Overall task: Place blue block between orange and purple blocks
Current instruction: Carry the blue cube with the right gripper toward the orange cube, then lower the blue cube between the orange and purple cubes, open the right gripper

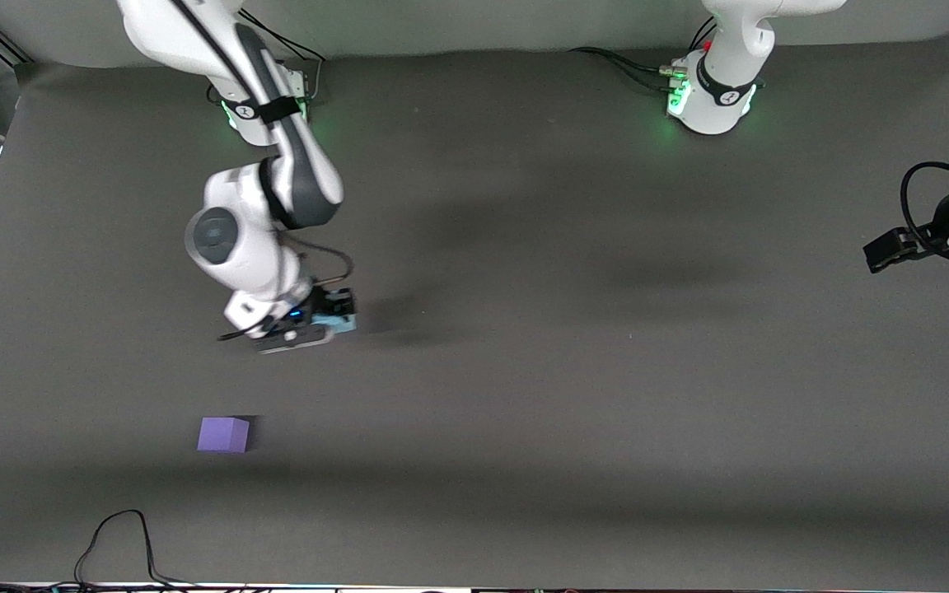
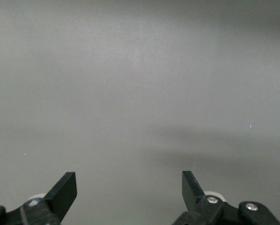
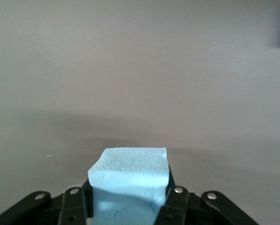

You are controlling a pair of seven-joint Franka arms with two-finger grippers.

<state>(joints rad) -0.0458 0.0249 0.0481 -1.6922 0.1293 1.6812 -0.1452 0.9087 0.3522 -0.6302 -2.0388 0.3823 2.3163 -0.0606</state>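
Note:
The robot's right gripper should release the blue block, now held over the bare table, on the grey mat straight (image 1: 243,333) behind the purple block, toward the arm bases.
The blue block (image 3: 129,180) is clamped between the fingers of my right gripper (image 3: 129,187). In the front view the right gripper (image 1: 333,318) holds the blue block (image 1: 343,323) over the bare table, toward the right arm's end. The purple block (image 1: 224,434) sits on the table nearer the front camera than the spot under the gripper. The orange block is not in view. My left gripper (image 2: 129,180) is open and empty over bare table. It waits at the left arm's end of the table (image 1: 890,249).
The table is covered with a dark grey mat (image 1: 573,395). A black cable (image 1: 120,543) loops onto the table's front edge near the purple block. The two arm bases stand along the edge farthest from the front camera.

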